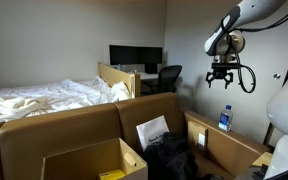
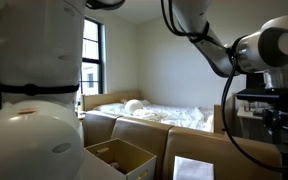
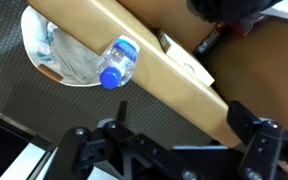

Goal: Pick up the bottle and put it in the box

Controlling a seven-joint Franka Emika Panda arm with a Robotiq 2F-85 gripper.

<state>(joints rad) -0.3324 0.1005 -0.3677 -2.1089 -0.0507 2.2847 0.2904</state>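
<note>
I will next lower my gripper to the bottle's blue cap (image 1: 227, 108) (image 3: 110, 77) and close it there, so that the bottle hangs below my fingers.
The bottle (image 1: 225, 118), small and clear with a blue label and cap, stands upright on the armrest of the brown leather sofa (image 1: 234, 150). From above in the wrist view the bottle (image 3: 117, 62) rests on a brown leather strip. My gripper (image 1: 221, 80) hangs open and empty above the bottle; its fingers (image 3: 164, 140) frame the bottom of the wrist view, and it also shows in an exterior view (image 2: 277, 125). The square brown box (image 1: 84, 153) with a yellow item inside sits low at the front, well away from the gripper; it also shows in an exterior view (image 2: 124, 152).
A brown leather sofa stands before a bed (image 1: 44, 95). A dark bag (image 1: 169, 155) and a white sheet (image 1: 152, 130) lie on the sofa. A white round container with cloth (image 3: 49, 45) lies beside the bottle. A desk with a monitor and chair (image 1: 144, 65) stands behind.
</note>
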